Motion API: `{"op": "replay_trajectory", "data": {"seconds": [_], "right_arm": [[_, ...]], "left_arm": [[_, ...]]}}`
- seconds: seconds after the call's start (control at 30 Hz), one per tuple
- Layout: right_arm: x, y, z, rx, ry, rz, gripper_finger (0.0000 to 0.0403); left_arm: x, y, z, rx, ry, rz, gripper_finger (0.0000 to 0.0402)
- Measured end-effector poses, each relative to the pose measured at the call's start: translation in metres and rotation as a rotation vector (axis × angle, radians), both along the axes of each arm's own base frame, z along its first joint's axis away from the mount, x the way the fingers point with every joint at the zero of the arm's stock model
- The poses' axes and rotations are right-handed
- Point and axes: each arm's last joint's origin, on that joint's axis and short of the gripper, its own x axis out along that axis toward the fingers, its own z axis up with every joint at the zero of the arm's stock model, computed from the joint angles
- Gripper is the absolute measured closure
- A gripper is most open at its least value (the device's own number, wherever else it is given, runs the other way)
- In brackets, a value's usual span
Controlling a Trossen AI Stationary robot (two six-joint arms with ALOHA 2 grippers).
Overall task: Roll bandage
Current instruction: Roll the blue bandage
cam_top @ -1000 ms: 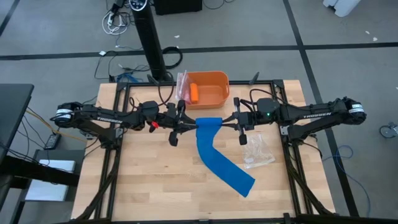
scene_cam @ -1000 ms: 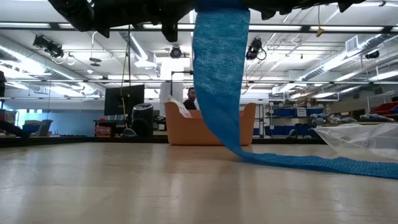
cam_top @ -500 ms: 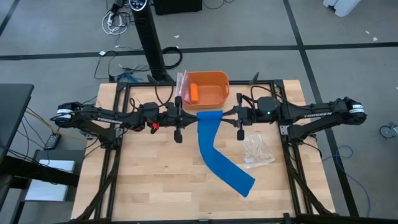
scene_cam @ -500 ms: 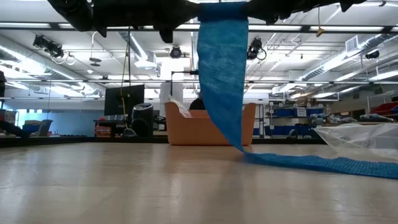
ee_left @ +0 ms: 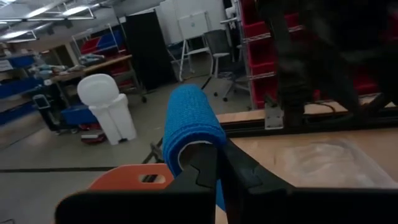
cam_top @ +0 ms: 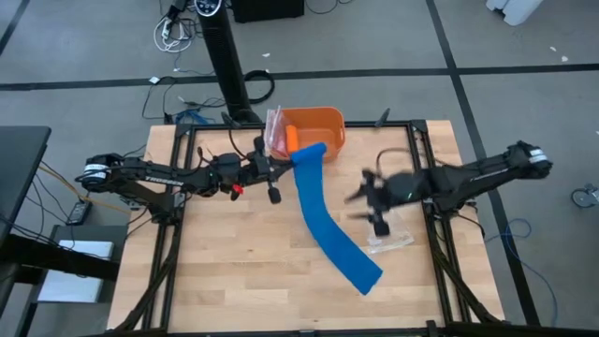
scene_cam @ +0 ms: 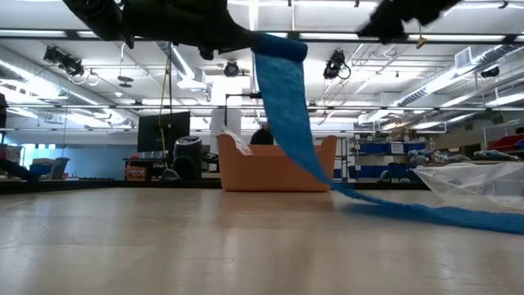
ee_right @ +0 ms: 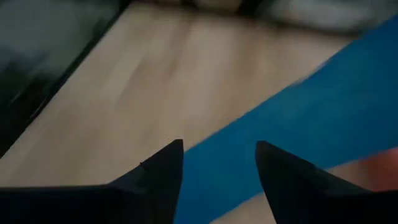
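I will close my right gripper on the loose lower end (cam_top: 371, 282) of the blue bandage, on its short edge, opposite the end that my left gripper holds.
The bright blue bandage (cam_top: 323, 215) hangs by its upper end from my left gripper (cam_top: 286, 163), which is shut on it above the table's middle, next to the orange bin. From there the strip slants down, and its lower part (scene_cam: 426, 215) lies flat on the table toward the near right. In the left wrist view the upper end (ee_left: 188, 121) is a wound roll, gripped at its edge by the fingertips. My right gripper (cam_top: 374, 201) is open to the right of the strip, apart from it. In its wrist view the fingers (ee_right: 219, 163) stand above the blue cloth. My left gripper pinches the bandage's upper end (ee_left: 198, 149) between its two shut fingers, coming level from the table's left. The cloth wraps over the fingertips in a curl. This end is lifted clear and the strip hangs below, slack, with its lower part on the table.
An orange bin (cam_top: 328, 120) with a small orange cylinder (cam_top: 292, 139) in it stands at the far middle, just behind the held end. A crinkly clear plastic bag (cam_top: 391, 236) lies to the right, under my right arm. The near left of the wooden table (cam_top: 225, 271) is bare.
My right gripper has let go of the bandage's upper end, swung toward the table's near right and tipped downward. My left gripper has swung to point more toward the far edge. The held end has shifted toward the far edge and tilted, and the hanging strip now slants from the left gripper alone.
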Motion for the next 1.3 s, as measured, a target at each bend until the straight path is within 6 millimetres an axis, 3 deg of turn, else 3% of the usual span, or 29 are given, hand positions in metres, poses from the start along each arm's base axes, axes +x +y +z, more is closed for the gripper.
{"op": "replay_trajectory", "data": {"seconds": [0.1,0.33,0.53,0.93,1.1,1.2,1.3], "right_arm": [[-0.002,0.030,-0.022,0.062,0.177,0.051,0.0212],[-0.011,0.098,-0.064,0.099,0.400,0.153,0.0234],[-0.016,0.134,-0.103,0.097,0.541,0.151,0.0252],[0.001,0.175,-0.137,-0.016,0.658,0.172,0.0254],[0.009,0.183,-0.139,-0.075,0.695,0.150,0.0260],[0.011,0.185,-0.136,-0.107,0.696,0.128,0.0296],[0.014,0.183,-0.134,-0.140,0.687,0.105,0.0364]], "left_arm": [[0.000,0.000,-0.001,0.001,0.006,0.002,0.0393],[0.000,0.001,-0.005,-0.004,0.050,0.030,0.0393],[0.001,-0.001,-0.003,-0.004,0.015,0.058,0.0393],[0.002,-0.008,-0.004,-0.014,0.015,0.031,0.0393],[0.002,-0.010,-0.004,-0.018,0.011,0.024,0.0393],[0.002,-0.010,-0.003,-0.018,0.011,0.023,0.0393],[0.002,-0.010,-0.003,-0.017,0.011,0.020,0.0393]]}}
